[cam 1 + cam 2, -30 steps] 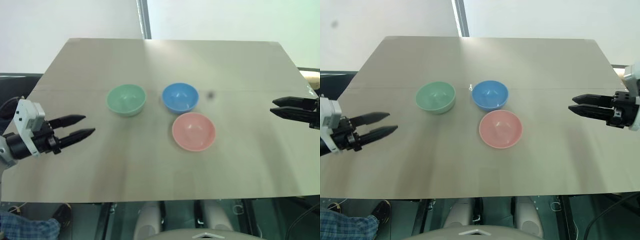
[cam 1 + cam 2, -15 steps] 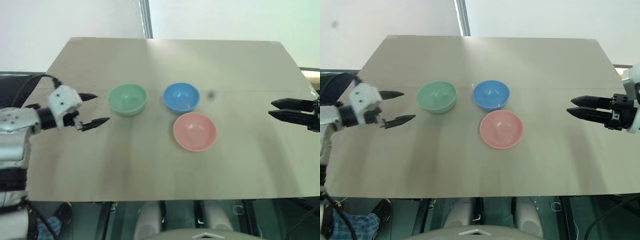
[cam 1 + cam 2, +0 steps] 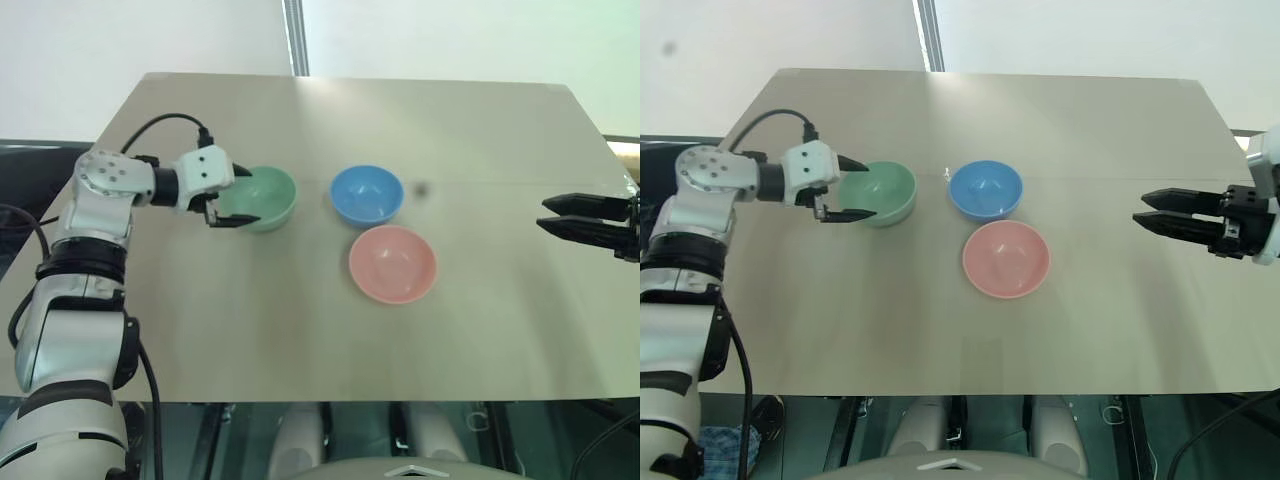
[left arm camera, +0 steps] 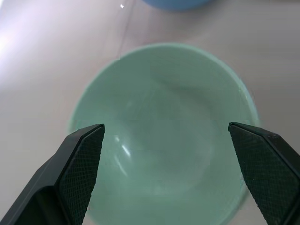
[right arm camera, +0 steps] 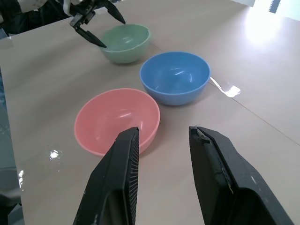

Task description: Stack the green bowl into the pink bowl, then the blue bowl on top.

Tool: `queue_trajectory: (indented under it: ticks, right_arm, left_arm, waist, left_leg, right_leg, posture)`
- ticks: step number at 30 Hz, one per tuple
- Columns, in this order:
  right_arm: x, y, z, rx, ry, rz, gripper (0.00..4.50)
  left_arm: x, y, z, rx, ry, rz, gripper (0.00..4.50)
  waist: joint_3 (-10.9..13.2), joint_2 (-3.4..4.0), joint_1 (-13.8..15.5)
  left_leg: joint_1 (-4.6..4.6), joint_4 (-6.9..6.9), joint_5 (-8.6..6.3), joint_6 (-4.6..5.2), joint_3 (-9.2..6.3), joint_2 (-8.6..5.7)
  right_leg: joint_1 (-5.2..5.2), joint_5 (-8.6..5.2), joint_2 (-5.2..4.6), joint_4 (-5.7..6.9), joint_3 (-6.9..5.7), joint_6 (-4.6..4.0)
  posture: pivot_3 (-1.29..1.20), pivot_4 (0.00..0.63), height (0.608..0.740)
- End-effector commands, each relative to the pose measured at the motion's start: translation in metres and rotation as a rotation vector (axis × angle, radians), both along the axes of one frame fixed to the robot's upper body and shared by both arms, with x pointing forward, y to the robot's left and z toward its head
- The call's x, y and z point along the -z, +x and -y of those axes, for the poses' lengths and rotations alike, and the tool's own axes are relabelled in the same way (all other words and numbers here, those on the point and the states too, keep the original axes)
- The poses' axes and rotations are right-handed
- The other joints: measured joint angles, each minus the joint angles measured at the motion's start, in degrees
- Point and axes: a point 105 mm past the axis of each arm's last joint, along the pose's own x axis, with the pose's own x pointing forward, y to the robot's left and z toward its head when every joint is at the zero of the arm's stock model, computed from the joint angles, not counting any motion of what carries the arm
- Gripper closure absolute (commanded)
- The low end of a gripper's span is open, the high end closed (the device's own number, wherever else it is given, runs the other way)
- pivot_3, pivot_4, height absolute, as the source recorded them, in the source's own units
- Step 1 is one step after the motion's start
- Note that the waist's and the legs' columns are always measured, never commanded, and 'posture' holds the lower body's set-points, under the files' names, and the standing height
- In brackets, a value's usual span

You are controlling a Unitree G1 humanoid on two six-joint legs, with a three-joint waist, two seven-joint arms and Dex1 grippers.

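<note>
My left gripper's open fingers both have their tips over the green bowl's opening, so I need to lift clear and pinch its near rim (image 3: 266, 231) with one finger inside and one outside before I carry it.
The green bowl (image 3: 268, 198) stands at the left of the tan table, the blue bowl (image 3: 367, 194) to its right, and the pink bowl (image 3: 392, 263) just in front of the blue one. All three sit upright, apart and empty. My left gripper (image 3: 241, 195) is open wide at the green bowl's left rim, one fingertip towards the bowl's far side and one towards its near side. In the left wrist view the spread fingertips (image 4: 82, 154) both lie over the green bowl (image 4: 164, 126)'s opening. My right gripper (image 3: 543, 215) hovers open near the table's right edge, pointing towards the bowls, holding nothing.
The tan table (image 3: 300, 340) has bare room in front of and behind the bowls. A small dark spot (image 3: 421, 188) shows just to the right of the blue bowl in the left eye view. A grey post (image 3: 294, 40) rises behind the far edge.
My left arm has swung forward and to the right from the table's left edge to the green bowl, rolling its wrist and spreading its fingers wider. The right gripper and the bowls have stayed put.
</note>
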Motion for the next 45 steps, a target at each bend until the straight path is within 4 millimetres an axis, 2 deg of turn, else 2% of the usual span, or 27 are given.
queue_trajectory:
  ticks: [1,9,12,13,14,16,19,20,26,33,36,38,41,43,44,45]
  right_arm:
    - [-0.018,-0.007,0.001,0.000,-0.015,0.078,2.59]
    - [-0.022,-0.007,0.003,0.010,-0.020,0.087,2.59]
    - [-0.022,-0.006,0.003,0.012,-0.024,0.087,2.59]
    - [-0.022,-0.005,0.003,0.012,-0.024,0.087,2.59]
    - [-0.022,-0.005,0.004,0.013,-0.025,0.087,2.59]
    - [-0.022,-0.005,0.003,0.010,-0.024,0.086,2.59]
    - [-0.022,-0.004,0.003,0.009,-0.026,0.085,2.59]
    - [-0.022,-0.004,0.003,0.009,-0.026,0.084,2.59]
    - [-0.021,-0.004,0.003,0.010,-0.023,0.083,2.59]
    - [-0.021,-0.005,0.003,0.010,-0.020,0.084,2.59]
    - [-0.021,-0.004,0.003,0.010,-0.019,0.087,2.59]
    - [-0.021,-0.003,0.003,0.011,-0.017,0.091,2.59]
    - [-0.020,-0.004,0.002,0.011,-0.013,0.091,2.59]
    - [-0.018,-0.005,0.002,0.012,-0.011,0.089,2.59]
    - [-0.017,-0.005,0.002,0.013,-0.012,0.088,2.59]
    - [-0.017,-0.005,0.002,0.013,-0.012,0.086,2.59]
  left_arm:
    - [-0.006,0.001,-0.003,0.023,0.049,0.021,0.03]
    - [0.007,-0.002,-0.004,0.054,0.107,-0.030,0.03]
    - [0.007,-0.002,-0.003,0.057,0.107,-0.023,0.90]
    - [0.006,-0.001,-0.003,0.056,0.106,-0.019,1.32]
    - [0.006,-0.001,-0.003,0.056,0.105,-0.016,1.92]
    - [0.006,-0.001,-0.003,0.058,0.106,-0.014,2.44]
    - [0.006,-0.001,-0.003,0.059,0.112,-0.007,4.06]
    - [0.006,-0.001,-0.003,0.060,0.112,-0.006,4.40]
    - [-0.006,-0.001,0.005,0.111,0.113,0.037,4.40]
    - [-0.051,-0.013,0.047,0.341,0.106,0.129,4.40]
    - [-0.063,-0.020,0.059,0.419,0.121,0.145,4.40]
    - [-0.070,-0.022,0.063,0.434,0.127,0.151,4.40]
    - [-0.069,-0.022,0.057,0.418,0.132,0.128,4.40]
    - [-0.068,-0.019,0.049,0.362,0.118,0.117,3.88]
    - [-0.065,-0.020,0.046,0.348,0.107,0.091,3.79]
    - [-0.064,-0.021,0.044,0.343,0.098,0.072,3.38]
  waist:
    - [0.00,0.00,-0.02]
    - [0.00,0.00,0.05]
    - [0.00,0.00,0.05]
    - [0.00,-0.01,0.05]
    - [0.00,-0.01,0.05]
    - [0.00,0.00,0.05]
    - [0.00,-0.01,0.04]
    - [0.00,-0.01,0.05]
    - [0.00,-0.01,0.05]
    - [0.00,-0.01,0.16]
    - [0.00,-0.01,0.03]
    - [0.00,0.00,-0.09]
    - [0.00,0.00,-0.17]
    - [0.00,-0.01,-0.13]
    - [0.00,-0.01,-0.08]
    - [0.00,0.00,-0.08]
  left_leg:
    - [0.00,0.00,0.00,0.00,0.01,0.00]
    - [-0.02,0.04,0.00,0.01,-0.03,0.01]
    - [-0.02,0.05,0.00,0.01,-0.03,0.01]
    - [-0.02,0.05,0.00,0.01,-0.03,0.01]
    - [-0.02,0.06,0.00,0.01,-0.04,0.01]
    - [-0.02,0.06,-0.01,0.01,-0.03,0.01]
    - [-0.02,0.06,0.00,0.01,-0.04,0.01]
    - [-0.02,0.06,0.00,0.01,-0.04,0.01]
    - [-0.02,0.06,0.00,0.01,-0.04,0.01]
    - [-0.08,0.13,0.00,0.01,-0.08,0.01]
    - [-0.08,0.13,0.00,0.00,-0.09,0.01]
    - [-0.07,0.13,0.01,0.00,-0.09,0.01]
    - [-0.03,0.13,0.01,0.00,-0.09,0.02]
    - [-0.03,0.13,0.01,0.00,-0.08,0.02]
    - [-0.03,0.14,0.01,0.00,-0.09,0.02]
    - [-0.03,0.14,0.01,0.00,-0.08,0.02]
  right_leg:
    - [-0.01,0.00,0.00,0.00,0.01,0.00]
    - [0.00,0.00,-0.01,0.02,-0.01,0.00]
    - [0.00,0.00,-0.01,0.03,-0.01,0.00]
    - [0.00,0.00,-0.01,0.03,-0.01,0.00]
    - [0.00,0.00,-0.01,0.03,-0.01,0.00]
    - [0.00,0.00,-0.01,0.03,-0.01,0.00]
    - [0.00,0.00,-0.01,0.03,-0.01,0.00]
    - [0.00,0.00,-0.01,0.03,-0.01,0.00]
    - [0.00,0.00,-0.01,0.04,-0.01,0.00]
    - [0.00,0.01,-0.01,0.03,-0.05,0.01]
    - [0.00,0.01,-0.01,0.04,-0.05,0.01]
    - [0.00,0.01,0.01,0.05,-0.03,0.02]
    - [0.00,0.01,0.05,0.08,0.00,0.02]
    - [0.00,0.01,0.04,0.08,0.00,0.02]
    - [0.00,0.01,0.05,0.08,0.00,0.02]
    - [0.00,0.01,0.04,0.08,0.00,0.02]
  posture:
    - [0.00,0.150,0.740]
    - [0.00,0.150,0.740]
    - [0.00,0.150,0.740]
    - [0.00,0.150,0.740]
    - [0.00,0.150,0.740]
    - [0.00,0.150,0.740]
    - [0.00,0.150,0.740]
    - [0.00,0.150,0.740]
    - [0.00,0.150,0.740]
    - [0.00,0.150,0.740]
    - [0.00,0.150,0.740]
    - [0.00,0.150,0.740]
    - [0.00,0.150,0.740]
    - [0.00,0.150,0.740]
    - [0.00,0.150,0.740]
    - [0.00,0.150,0.740]
